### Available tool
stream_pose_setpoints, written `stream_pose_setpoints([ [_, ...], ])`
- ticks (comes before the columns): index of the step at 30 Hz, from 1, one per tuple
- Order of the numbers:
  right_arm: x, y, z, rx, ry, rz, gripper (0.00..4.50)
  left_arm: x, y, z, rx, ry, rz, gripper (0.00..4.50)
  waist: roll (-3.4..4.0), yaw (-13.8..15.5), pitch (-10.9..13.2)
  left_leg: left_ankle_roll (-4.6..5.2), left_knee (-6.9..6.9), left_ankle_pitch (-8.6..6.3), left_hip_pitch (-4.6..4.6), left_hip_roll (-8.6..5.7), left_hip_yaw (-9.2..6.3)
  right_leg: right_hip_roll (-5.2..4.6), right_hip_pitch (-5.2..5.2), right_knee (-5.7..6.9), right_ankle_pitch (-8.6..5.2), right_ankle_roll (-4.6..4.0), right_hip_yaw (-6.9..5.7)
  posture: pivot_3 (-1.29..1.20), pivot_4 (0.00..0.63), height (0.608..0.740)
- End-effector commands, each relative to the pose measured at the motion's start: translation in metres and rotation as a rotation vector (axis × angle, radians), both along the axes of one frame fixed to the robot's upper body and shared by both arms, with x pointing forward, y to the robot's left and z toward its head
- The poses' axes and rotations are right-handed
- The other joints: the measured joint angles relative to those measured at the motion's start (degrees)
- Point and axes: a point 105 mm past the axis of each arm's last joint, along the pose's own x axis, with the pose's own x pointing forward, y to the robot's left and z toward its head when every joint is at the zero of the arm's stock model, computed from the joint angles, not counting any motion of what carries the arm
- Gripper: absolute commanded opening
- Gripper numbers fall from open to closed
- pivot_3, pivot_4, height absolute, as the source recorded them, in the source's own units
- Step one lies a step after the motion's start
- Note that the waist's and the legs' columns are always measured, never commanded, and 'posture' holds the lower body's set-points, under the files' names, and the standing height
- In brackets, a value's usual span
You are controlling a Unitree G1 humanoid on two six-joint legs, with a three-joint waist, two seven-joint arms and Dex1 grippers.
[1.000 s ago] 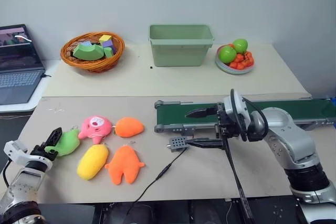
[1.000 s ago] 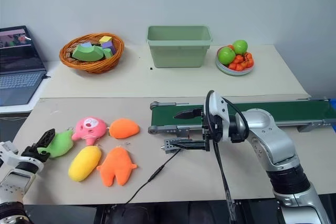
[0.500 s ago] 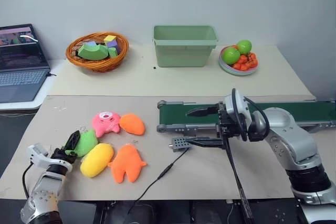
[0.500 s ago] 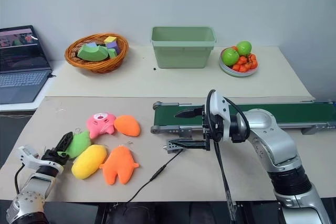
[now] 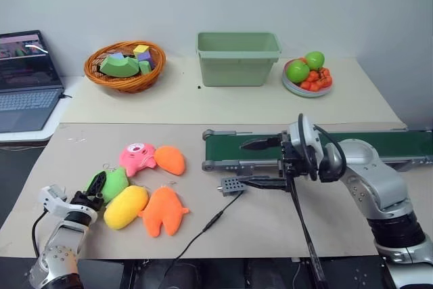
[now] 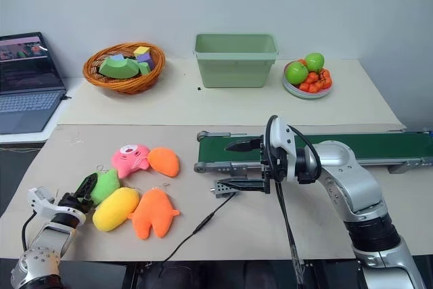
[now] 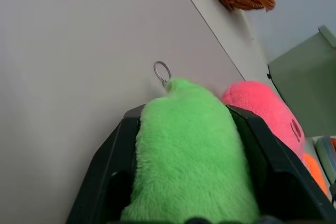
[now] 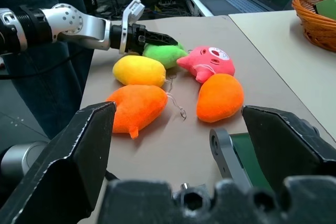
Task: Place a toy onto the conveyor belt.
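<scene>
The robot's left gripper needs to release the toy on the conveyor belt [image 5: 247, 145] behind the small grey box, by the right gripper's fingertip.
The toy [image 5: 114, 182], a lime-green fuzzy plush, lies on the brown tabletop at the near left, touching the pink and yellow plushes. My left gripper [image 5: 95, 187] is shut on its near end. In the left wrist view a black finger [image 7: 123, 145] presses in on each side of the toy [image 7: 189, 150]. The conveyor belt [image 5: 385, 142], dark green in a grey frame, runs along the right half of the table. My right gripper [image 5: 254, 163] hangs open at the belt's left end, one finger over the belt and one in front of it, holding nothing.
A pink plush [image 5: 137, 157], two orange plushes [image 5: 170, 160] [image 5: 162, 210] and a yellow plush [image 5: 126, 206] crowd around the toy. A small grey box [image 5: 231, 185] with a black cable lies before the belt. At the back stand a wicker basket [image 5: 125, 65], a light green bin [image 5: 238, 59], a fruit plate [image 5: 308, 74] and a laptop [image 5: 26, 79].
My left gripper's fingers, open around the toy's end a second ago, have closed on it, and the hand has come in a little to the right. The right arm kept still.
</scene>
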Motion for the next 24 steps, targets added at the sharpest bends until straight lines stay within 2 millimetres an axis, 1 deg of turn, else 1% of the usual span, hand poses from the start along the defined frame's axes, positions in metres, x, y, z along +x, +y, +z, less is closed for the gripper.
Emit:
stream_pose_setpoints([
  [1, 0.002, 0.0, 0.009, 0.016, -0.047, -0.006, 4.5, -0.006, 0.016, 0.042, 0.043, -0.123, 0.077, 2.31, -0.02, -0.04, 0.01, 0.0, 0.0, 0.0, -0.01, 0.01, 0.0, 0.0, -0.01, 0.0, 0.0, 0.0, 0.0, 0.0, 0.15, 0.728],
  [2, 0.003, 0.0, 0.009, 0.017, -0.048, -0.008, 4.5, -0.008, 0.017, 0.049, 0.046, -0.137, 0.088, 2.31, -0.02, -0.09, 0.01, 0.0, 0.0, 0.0, -0.01, 0.01, 0.0, 0.0, -0.01, 0.0, 0.0, 0.0, 0.0, 0.0, 0.15, 0.728],
  [4, 0.004, 0.0, 0.009, 0.02, -0.048, -0.006, 4.5, -0.01, 0.014, 0.054, 0.052, -0.144, 0.083, 2.31, -0.02, -0.11, 0.01, 0.0, 0.0, 0.0, -0.01, 0.0, 0.0, 0.0, 0.0, 0.0, 0.0, 0.0, 0.01, 0.0, 0.15, 0.728],
  [9, 0.006, 0.002, 0.008, 0.023, -0.048, -0.001, 4.5, -0.013, 0.01, 0.053, 0.084, -0.117, 0.082, 2.31, -0.02, -0.12, 0.01, -0.01, -0.01, 0.0, 0.0, 0.0, 0.01, 0.02, 0.0, 0.0, 0.0, 0.0, 0.01, 0.0, 0.15, 0.728],
  [11, 0.007, 0.002, 0.008, 0.024, -0.048, -0.001, 4.5, -0.013, 0.012, 0.066, 0.151, -0.129, 0.095, 2.31, -0.05, -0.08, 0.03, 0.0, 0.0, 0.0, 0.0, 0.0, 0.0, 0.02, 0.01, -0.01, 0.0, 0.0, 0.01, 0.0, 0.15, 0.728],
  [12, 0.007, 0.002, 0.008, 0.024, -0.048, -0.001, 4.5, -0.01, 0.013, 0.078, 0.237, -0.122, 0.098, 2.31, -0.07, -0.07, 0.04, 0.0, 0.0, 0.0, -0.01, 0.0, 0.0, 0.02, 0.01, -0.01, 0.0, 0.0, 0.0, 0.0, 0.15, 0.728],
  [14, 0.007, 0.003, 0.007, 0.027, -0.046, -0.001, 4.5, -0.001, 0.013, 0.107, 0.446, -0.106, 0.112, 2.31, -0.15, 0.04, 0.08, -0.01, 0.0, 0.0, 0.0, 0.0, 0.0, 0.03, 0.01, -0.01, 0.0, 0.0, 0.0, 0.0, 0.15, 0.728],
  [16, 0.008, 0.004, 0.006, 0.028, -0.044, -0.001, 4.5, 0.005, 0.011, 0.126, 0.553, -0.12, 0.119, 2.31, -0.2, 0.19, 0.11, -0.07, 0.0, 0.04, -0.03, 0.01, -0.04, 0.07, 0.01, -0.01, 0.01, -0.03, -0.03, 0.0, 0.15, 0.728],
  [17, 0.008, 0.004, 0.005, 0.029, -0.042, -0.001, 4.5, 0.009, 0.005, 0.144, 0.626, -0.155, 0.103, 2.31, -0.2, 0.2, 0.11, -0.08, 0.0, 0.04, -0.02, 0.0, -0.05, 0.07, 0.02, -0.01, 0.02, -0.03, -0.01, 0.0, 0.15, 0.728],
  [19, 0.009, 0.004, 0.002, 0.028, -0.038, -0.009, 4.5, 0.024, -0.018, 0.195, 0.861, -0.241, 0.059, 2.31, -0.22, 0.33, 0.12, -0.07, 0.0, 0.04, -0.02, -0.02, -0.04, 0.05, 0.03, -0.04, 0.02, -0.03, 0.01, 0.0, 0.15, 0.728],
  [20, 0.009, 0.004, 0.001, 0.03, -0.036, -0.014, 4.5, 0.029, -0.029, 0.212, 0.945, -0.273, 0.044, 2.31, -0.23, 0.34, 0.12, -0.07, 0.0, 0.04, -0.05, -0.03, -0.05, 0.05, 0.02, -0.05, 0.02, -0.03, -0.02, 0.0, 0.15, 0.728],
  [21, 0.01, 0.004, 0.001, 0.033, -0.036, -0.019, 4.5, 0.033, -0.039, 0.223, 1.011, -0.293, 0.025, 2.31, -0.23, 0.29, 0.12, -0.07, 0.01, 0.04, -0.09, -0.03, -0.06, 0.06, -0.01, -0.05, 0.02, -0.03, -0.04, 0.0, 0.15, 0.728],
  [22, 0.01, 0.004, 0.0, 0.036, -0.036, -0.025, 4.5, 0.04, -0.053, 0.229, 1.104, -0.307, -0.016, 2.31, -0.23, 0.15, 0.12, -0.07, 0.0, 0.03, -0.1, -0.04, -0.06, 0.06, -0.02, -0.06, 0.02, -0.03, -0.03, 0.0, 0.15, 0.728],
  [24, 0.01, 0.004, 0.0, 0.043, -0.036, -0.034, 4.5, 0.053, -0.081, 0.233, 1.304, -0.317, -0.09, 2.31, -0.19, -0.04, 0.11, -0.06, -0.01, 0.03, -0.1, -0.05, -0.04, 0.05, -0.03, -0.07, 0.02, -0.03, 0.0, 0.0, 0.15, 0.728],
])
